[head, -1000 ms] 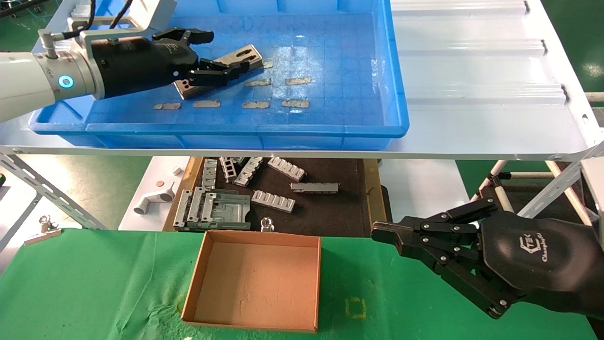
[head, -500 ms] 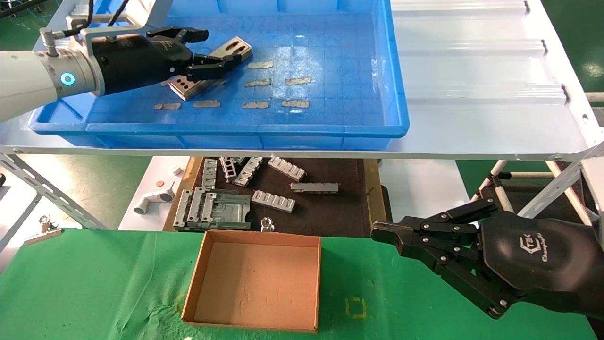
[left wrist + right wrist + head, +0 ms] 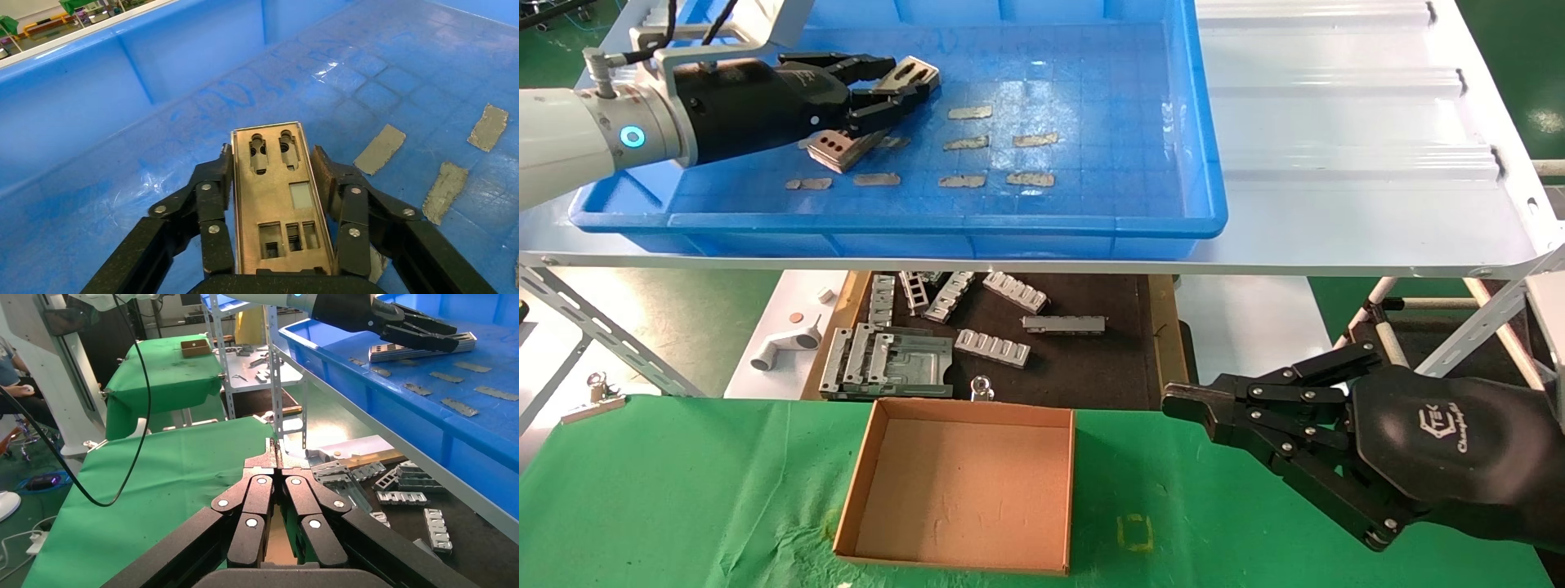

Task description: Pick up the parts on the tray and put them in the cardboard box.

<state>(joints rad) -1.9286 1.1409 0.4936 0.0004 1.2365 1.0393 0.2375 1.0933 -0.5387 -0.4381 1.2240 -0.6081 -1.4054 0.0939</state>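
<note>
Next, my left gripper opens, as it is shut around a stack of nested silver-grey parts, and takes just the top part (image 3: pixel 916 74) by its long sides before lifting.
A stack of nested silver-grey parts (image 3: pixel 916 74), long punched plates, is held edge to edge by my left gripper (image 3: pixel 888 88) on the floor of the blue tray's left half. In the left wrist view the stack (image 3: pixel 278 196) runs lengthwise between both fingers, with the gripper (image 3: pixel 272 160) shut on its long sides over the tray floor (image 3: pixel 379 79). The empty cardboard box (image 3: pixel 960 490) lies on the green cloth below. To the right of the box, my right gripper (image 3: pixel 1173 402) stays parked and shut with nothing in it; in its own wrist view its tips (image 3: pixel 276 447) meet.
Several ragged grey patches (image 3: pixel 964 143) dot the tray floor. Ribbed grey brackets (image 3: pixel 993 347) lie on a dark mat (image 3: pixel 1083 367) behind the box. A white shelf (image 3: pixel 1336 122) carries the tray. A binder clip (image 3: pixel 592 400) rests at the cloth's left edge.
The left gripper's fingers have closed on the stack and it has shifted toward the tray's back left, staying on the floor. The right arm has not moved.
</note>
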